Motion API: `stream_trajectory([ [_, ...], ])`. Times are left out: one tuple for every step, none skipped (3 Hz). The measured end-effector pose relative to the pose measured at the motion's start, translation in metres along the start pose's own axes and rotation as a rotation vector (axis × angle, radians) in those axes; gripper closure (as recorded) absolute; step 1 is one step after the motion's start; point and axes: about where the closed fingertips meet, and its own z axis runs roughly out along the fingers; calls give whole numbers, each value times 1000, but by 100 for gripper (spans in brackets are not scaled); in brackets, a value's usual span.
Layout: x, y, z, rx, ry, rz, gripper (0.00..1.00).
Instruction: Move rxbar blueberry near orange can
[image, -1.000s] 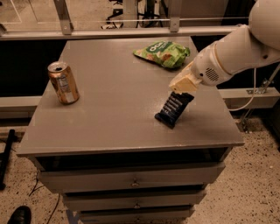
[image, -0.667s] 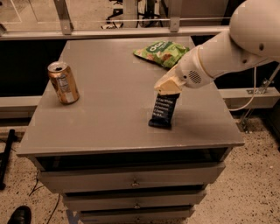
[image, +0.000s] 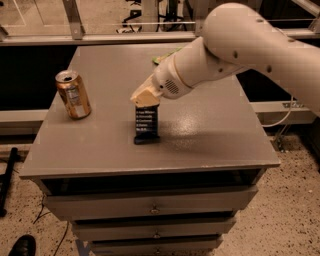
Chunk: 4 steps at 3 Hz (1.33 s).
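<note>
The rxbar blueberry will go down from my gripper close beside the orange can (image: 100, 104), on its side facing the table's middle. The bar now hangs upright near the middle front.
The rxbar blueberry (image: 146, 123), a dark navy wrapper with white lettering, hangs upright from my gripper (image: 145, 101), its lower end at or just above the grey table top (image: 200, 135) near the middle front. The gripper is shut on the bar's top edge. The orange can (image: 73, 94) stands upright at the table's left side, well to the left of the bar. My white arm reaches in from the upper right.
A green chip bag (image: 161, 58) lies at the back of the table, mostly hidden behind my arm. The table is a cabinet with drawers (image: 155, 205) below. A metal railing runs behind it.
My gripper has carried the bar leftward across the table, from the right side to the middle, closer to the can. The arm now covers most of the chip bag.
</note>
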Motion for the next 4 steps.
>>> stream_trajectory([
  [-40, 13, 39, -50, -37, -50, 100],
  [-67, 13, 77, -73, -57, -93, 100],
  [-79, 3, 111, -79, -60, -118, 100],
  [-85, -17, 137, -68, -49, -152, 100],
])
